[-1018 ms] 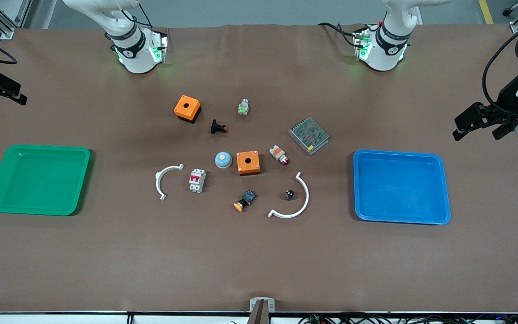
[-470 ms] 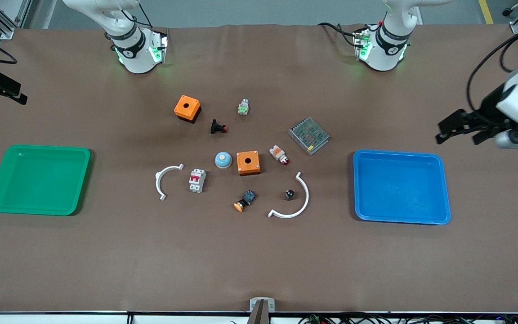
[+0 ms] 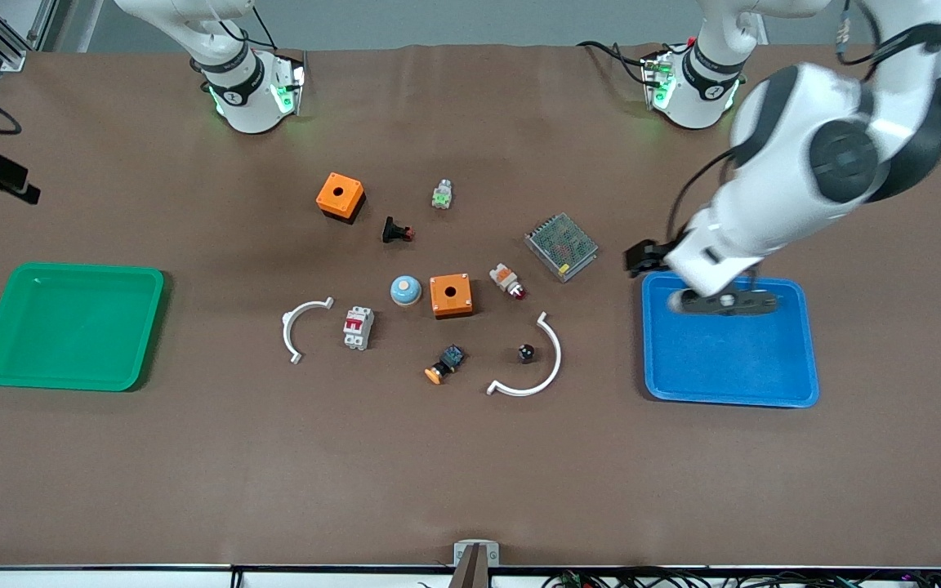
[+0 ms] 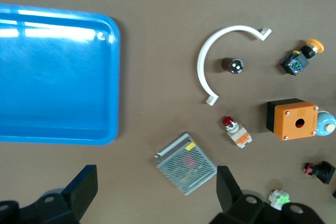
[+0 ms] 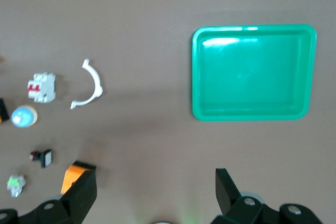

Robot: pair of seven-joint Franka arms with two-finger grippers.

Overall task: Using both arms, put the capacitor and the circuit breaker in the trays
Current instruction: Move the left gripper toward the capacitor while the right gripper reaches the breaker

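The capacitor is the tiny black cylinder standing inside the curve of the white arc piece. Next, my left gripper grips its top at the upper end of the capacitor (image 3: pixel 526 349) (image 4: pixel 235 65).
The capacitor (image 3: pixel 526 353), a tiny black cylinder, stands inside the curve of a white arc piece (image 3: pixel 548 367); it also shows in the left wrist view (image 4: pixel 232 65). The circuit breaker (image 3: pixel 359 327), light grey with red levers, lies beside another white arc (image 3: pixel 295 327); it also shows in the right wrist view (image 5: pixel 41 87). My left gripper (image 3: pixel 640 258) hangs open and empty over the bare table between the mesh box and the blue tray's corner (image 4: pixel 156 192). My right gripper (image 3: pixel 5 178) waits open and empty at the right arm's end of the table (image 5: pixel 155 192).
A blue tray (image 3: pixel 724 400) lies toward the left arm's end, a green tray (image 3: pixel 70 267) toward the right arm's end. Round the middle lie a mesh box (image 3: pixel 561 246), two orange boxes (image 3: pixel 340 196) (image 3: pixel 450 295), a blue dome (image 3: pixel 406 290) and several small buttons.
My left arm has swung in from the table's edge to over the blue tray's corner nearest the mesh box. My right gripper has drifted slightly outward. The parts have not moved.
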